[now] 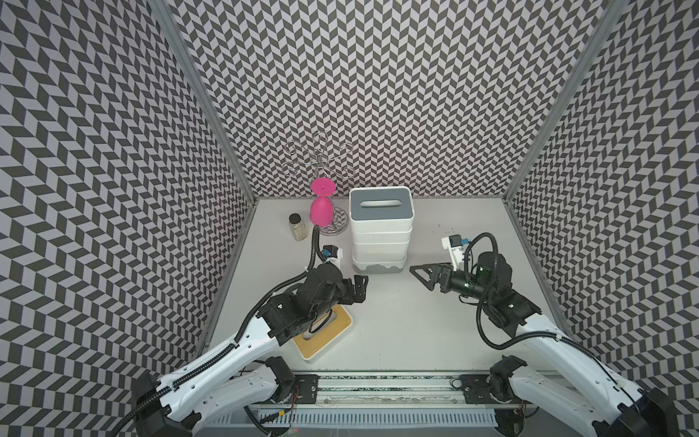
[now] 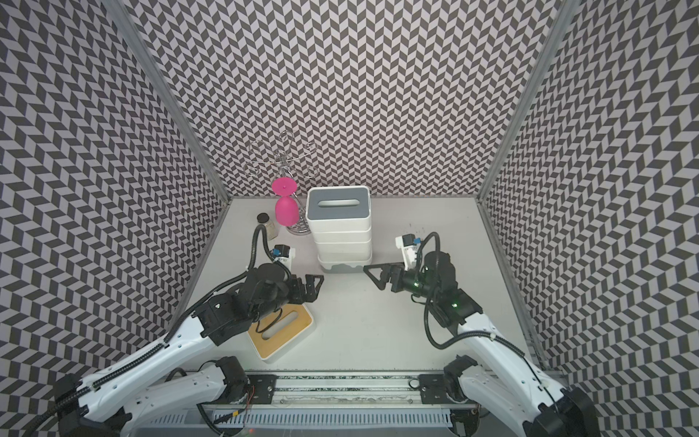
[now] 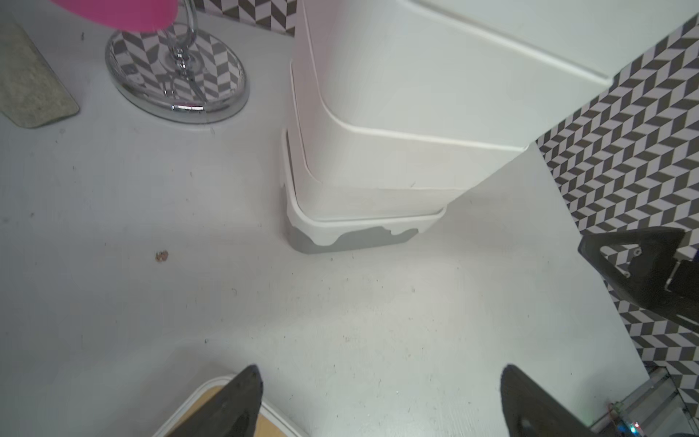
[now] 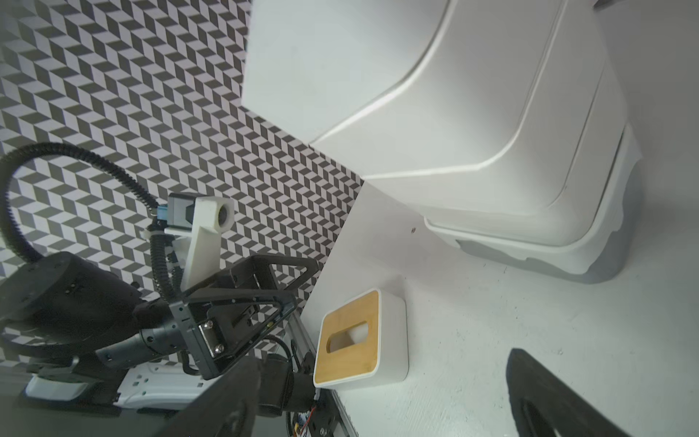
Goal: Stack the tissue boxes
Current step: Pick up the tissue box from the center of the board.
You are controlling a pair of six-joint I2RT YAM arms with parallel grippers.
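Observation:
My left gripper is due at the tissue box's bamboo lid next. It should close on the lid between the lid's slot and the long side (image 1: 333, 331) facing my right gripper.
A stack of several white tissue boxes (image 1: 381, 242) stands at the back centre of the table in both top views, with a grey slotted lid on top (image 2: 337, 206) and a grey base at the bottom (image 3: 351, 242). One tissue box with a tan bamboo lid (image 1: 325, 336) lies alone at the front left, partly under my left arm; its slotted lid shows in the right wrist view (image 4: 351, 340). My left gripper (image 1: 359, 289) hangs open and empty just beyond that box, left of the stack's foot. Right of the stack, my right gripper (image 1: 421, 274) is open and empty, pointing at its base.
A chrome wire rack (image 1: 321, 159) at the back left carries a pink goblet (image 1: 322, 210) hung upside down over its round mirrored base (image 3: 177, 75). Left of it stands a small glass jar (image 1: 297, 227). Patterned walls close three sides; a metal rail (image 1: 378, 386) runs along the front.

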